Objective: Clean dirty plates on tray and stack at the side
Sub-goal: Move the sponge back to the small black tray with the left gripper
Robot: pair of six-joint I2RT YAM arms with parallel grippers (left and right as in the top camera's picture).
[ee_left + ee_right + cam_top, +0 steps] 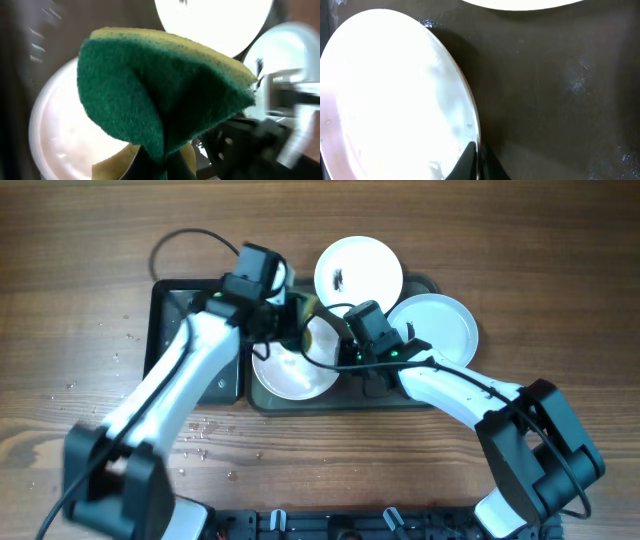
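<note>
I need to release the green and yellow sponge from my left gripper in the smaller black tray (208,367), toward the dark grey tray.
Three white plates lie on the dark grey tray (330,403). The far plate (360,272) has a black smear in its middle, and another plate (433,330) rests at the tray's right end. My right gripper (477,162) is shut on the right rim of the near-left plate (290,375), one finger on each face. My left gripper (285,322) is shut on a green and yellow sponge (160,90), folded and held just above that plate (60,130). The pinched sponge shows between my left fingertips.
A smaller black tray (180,310) lies left of the grey tray, partly under my left arm. Water drops (200,430) dot the wooden tabletop (560,260) at the front left. My right arm (260,140) is close beside the sponge.
</note>
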